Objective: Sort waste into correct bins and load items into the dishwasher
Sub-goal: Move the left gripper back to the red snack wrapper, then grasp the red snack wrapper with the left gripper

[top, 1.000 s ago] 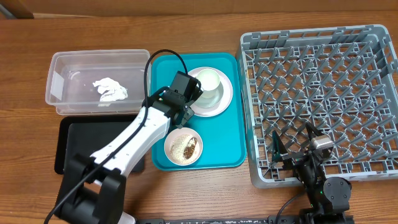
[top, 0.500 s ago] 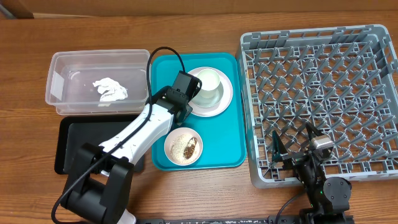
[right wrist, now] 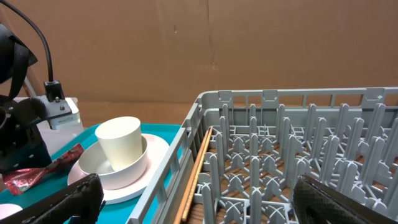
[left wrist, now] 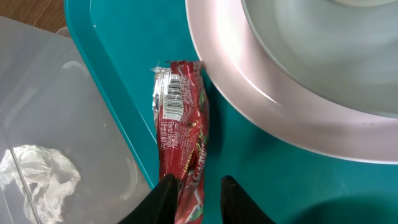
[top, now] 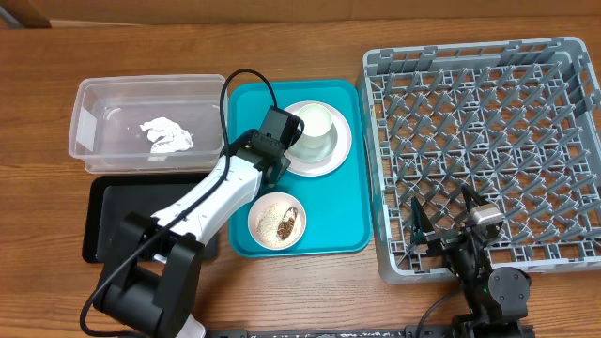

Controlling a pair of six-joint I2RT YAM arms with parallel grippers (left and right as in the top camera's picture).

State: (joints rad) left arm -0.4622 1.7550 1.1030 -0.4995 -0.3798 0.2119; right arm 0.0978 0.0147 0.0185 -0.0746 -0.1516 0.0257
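One left gripper finger overlaps the red snack wrapper's side, so next I back off, open wider and pinch the wrapper's narrow near end (left wrist: 193,214).
The red snack wrapper (left wrist: 183,134) lies on the teal tray (left wrist: 273,168), squeezed between the plate's rim (left wrist: 249,68) and the tray's edge. My left gripper (left wrist: 200,198) is open and low over it, with the wrapper's near end between the fingers. The crumpled napkin (top: 167,134) sits in the clear tub (top: 94,141). A greyish-white cup (top: 317,127) sits in a bowl on the round plate (top: 329,155). The small bowl (top: 277,222) holds rice and brown scraps. The black tray (top: 113,221) is in front of the tub. My right gripper (right wrist: 205,205) hangs wide open over the grey rack's (top: 488,141) near-left corner.
The teal tray (top: 338,216) lies between the tub and the rack. A wooden stick (right wrist: 196,174) lies along the rack's left wall. The left arm's black cable (top: 246,84) loops over the tray's back edge.
The left arm has shifted a little, with its gripper staying low over the wrapper. The right arm has not moved.
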